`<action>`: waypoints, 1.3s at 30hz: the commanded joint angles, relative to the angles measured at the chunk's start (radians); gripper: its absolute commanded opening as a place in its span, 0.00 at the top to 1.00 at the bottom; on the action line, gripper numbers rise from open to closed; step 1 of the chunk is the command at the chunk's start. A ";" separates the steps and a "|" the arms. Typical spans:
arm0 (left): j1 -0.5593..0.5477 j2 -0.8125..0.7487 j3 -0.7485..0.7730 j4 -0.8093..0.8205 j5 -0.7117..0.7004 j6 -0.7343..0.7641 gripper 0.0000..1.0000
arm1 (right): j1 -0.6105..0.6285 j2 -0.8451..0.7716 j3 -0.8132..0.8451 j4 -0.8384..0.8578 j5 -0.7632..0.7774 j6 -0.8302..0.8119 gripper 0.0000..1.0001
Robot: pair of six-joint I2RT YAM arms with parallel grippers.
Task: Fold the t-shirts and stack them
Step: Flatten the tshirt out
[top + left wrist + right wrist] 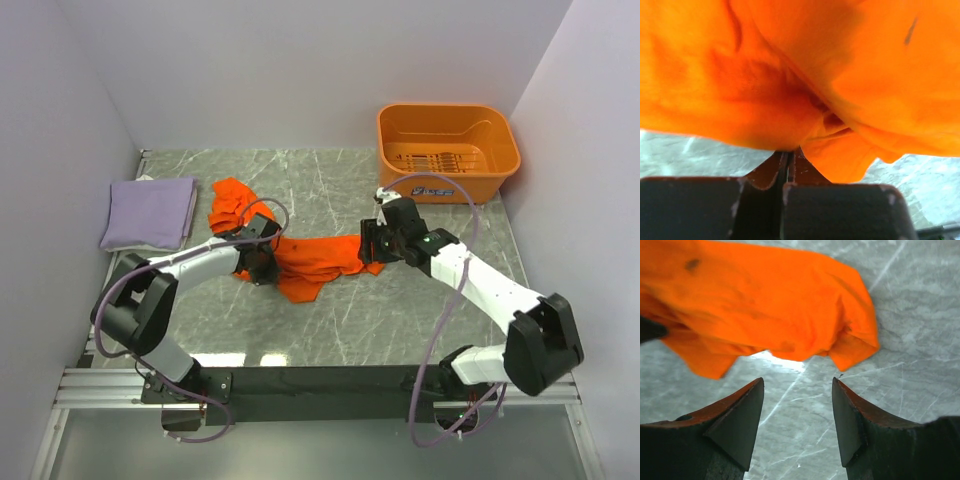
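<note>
Next, my right gripper needs to grab the orange t-shirt's loose corner (pixel 375 269) (pixel 842 364), at the end nearest the orange plastic basket.
The bright orange t-shirt (pixel 312 262) lies crumpled in a long bunch across the middle of the marble table. My left gripper (pixel 262 262) is at its left part, and in the left wrist view the jaws (pixel 790 152) stand together with orange cloth (pixel 790 75) pinched at their tips. My right gripper (pixel 372 240) is at the shirt's right end. In the right wrist view it (pixel 797 382) hangs open over bare table, just short of the cloth's edge (pixel 855 347). The lavender t-shirt (pixel 148 213) lies folded flat at the far left.
A rigid orange plastic basket (pixel 447 108) stands at the back right corner. Pale walls close in the table (pixel 400 310) on the left, back and right. The arms' bases sit on a black rail at the near edge.
</note>
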 commanded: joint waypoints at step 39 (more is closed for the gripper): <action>0.226 -0.471 0.287 -0.418 -0.200 0.247 0.99 | -0.144 0.295 0.118 -0.014 -0.024 0.006 1.00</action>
